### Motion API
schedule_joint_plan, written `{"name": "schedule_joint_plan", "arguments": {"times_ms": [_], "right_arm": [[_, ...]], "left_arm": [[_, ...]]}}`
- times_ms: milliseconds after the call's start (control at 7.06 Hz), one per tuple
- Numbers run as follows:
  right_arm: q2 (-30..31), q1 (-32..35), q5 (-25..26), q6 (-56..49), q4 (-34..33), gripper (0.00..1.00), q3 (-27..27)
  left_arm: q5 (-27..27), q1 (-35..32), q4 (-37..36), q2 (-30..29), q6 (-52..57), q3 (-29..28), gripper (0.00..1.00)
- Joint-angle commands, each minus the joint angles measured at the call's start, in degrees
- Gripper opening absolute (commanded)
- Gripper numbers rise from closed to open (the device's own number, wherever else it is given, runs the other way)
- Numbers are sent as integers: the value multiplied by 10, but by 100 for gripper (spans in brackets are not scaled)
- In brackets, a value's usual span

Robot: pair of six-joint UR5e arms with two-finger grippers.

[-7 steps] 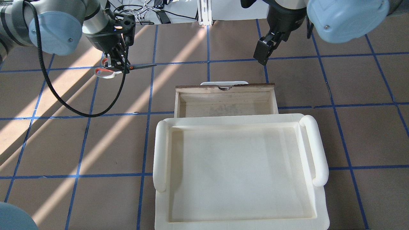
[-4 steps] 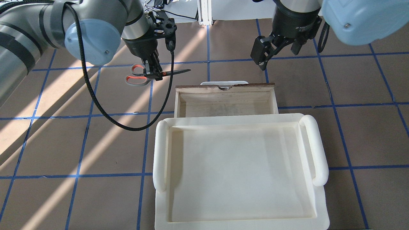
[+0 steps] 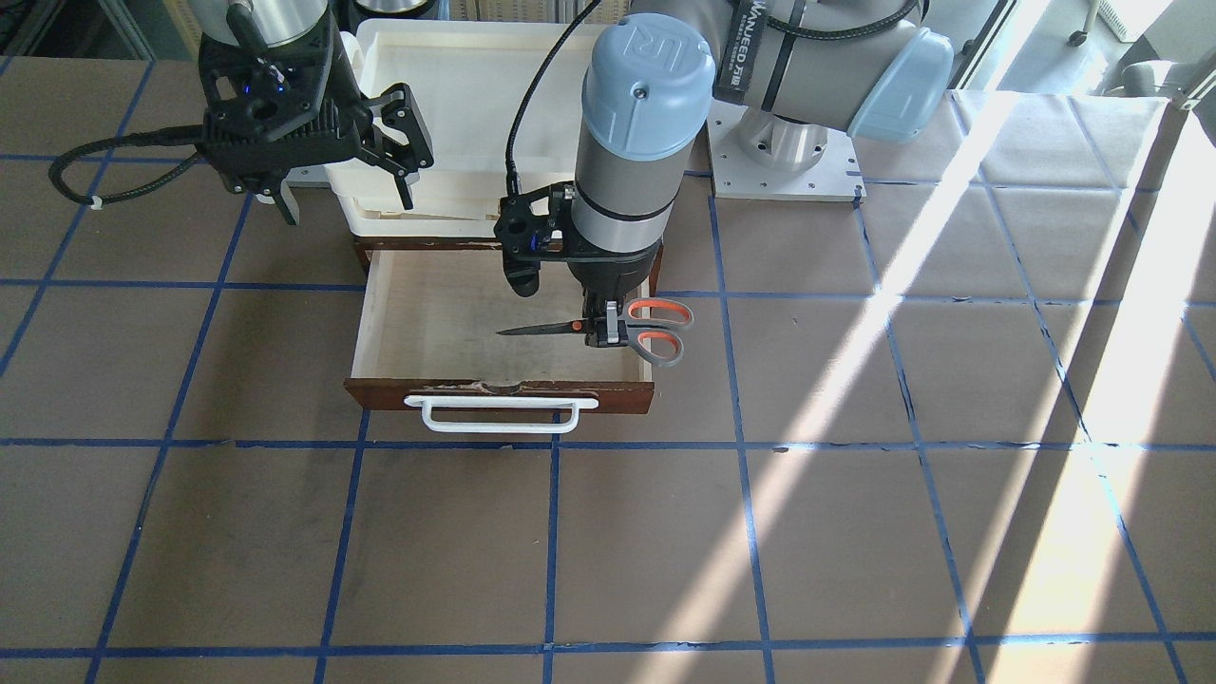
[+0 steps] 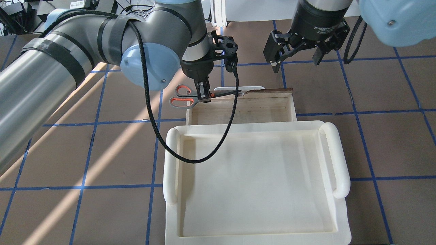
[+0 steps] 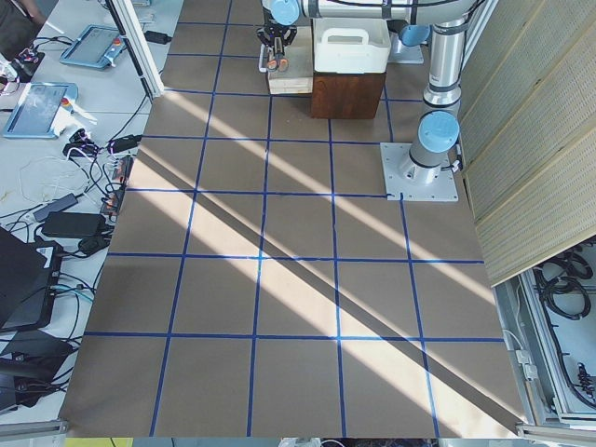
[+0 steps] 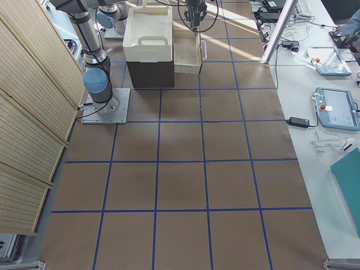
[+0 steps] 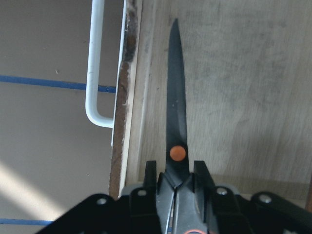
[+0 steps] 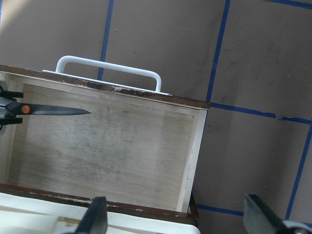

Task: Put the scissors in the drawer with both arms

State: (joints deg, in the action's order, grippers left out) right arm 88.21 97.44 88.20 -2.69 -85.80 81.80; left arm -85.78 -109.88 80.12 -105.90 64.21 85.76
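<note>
My left gripper needs to release the scissors, now hanging level with blades over the drawer, on the pale drawer's bottom (image 3: 549, 327) (image 7: 219, 95), in the space between the drawer's white-handled front and the cream-white tray.
The scissors (image 3: 541, 330), grey handles with orange-red loops, hang level in my left gripper (image 3: 604, 332), which is shut on them at the pivot. Their blades reach over the open drawer (image 3: 380, 391), while the handles stick out past its side wall. In the overhead view the scissors (image 4: 180, 97) sit at the drawer's (image 4: 291, 107) left end under the left gripper (image 4: 203, 95). The left wrist view shows the blade (image 7: 176, 97) above the pale drawer floor. My right gripper (image 4: 295, 63) is open and empty beyond the drawer's right end.
A cream-white tray (image 4: 337, 160) sits on top of the dark cabinet (image 6: 149, 73), above the drawer's back. The drawer's white bar handle (image 3: 501, 413) faces away from the robot. The brown table has blue tape lines and sun stripes.
My left arm has carried the scissors rightwards from the table's left side to over the drawer's left end. The right gripper has turned and shifted slightly.
</note>
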Motion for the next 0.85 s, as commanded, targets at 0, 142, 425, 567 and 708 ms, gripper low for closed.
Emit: {"name": "schedule_joint_plan", "arguments": {"times_ms": [0, 142, 425, 567, 708], "right_arm": [[0, 2, 6, 29, 0, 100, -1], [0, 2, 6, 29, 0, 100, 0], [-1, 1, -2, 29, -2, 100, 2], [0, -1, 0, 29, -2, 100, 1], [0, -1, 1, 28, -2, 100, 1]], "left_arm": [[-1, -25, -6, -3, -12, 16, 0], [0, -31, -7, -3, -12, 21, 0], [1, -35, -7, -4, -13, 29, 0], [1, -35, -8, -4, -14, 37, 0], [8, -36, -8, -4, -13, 40, 0]]}}
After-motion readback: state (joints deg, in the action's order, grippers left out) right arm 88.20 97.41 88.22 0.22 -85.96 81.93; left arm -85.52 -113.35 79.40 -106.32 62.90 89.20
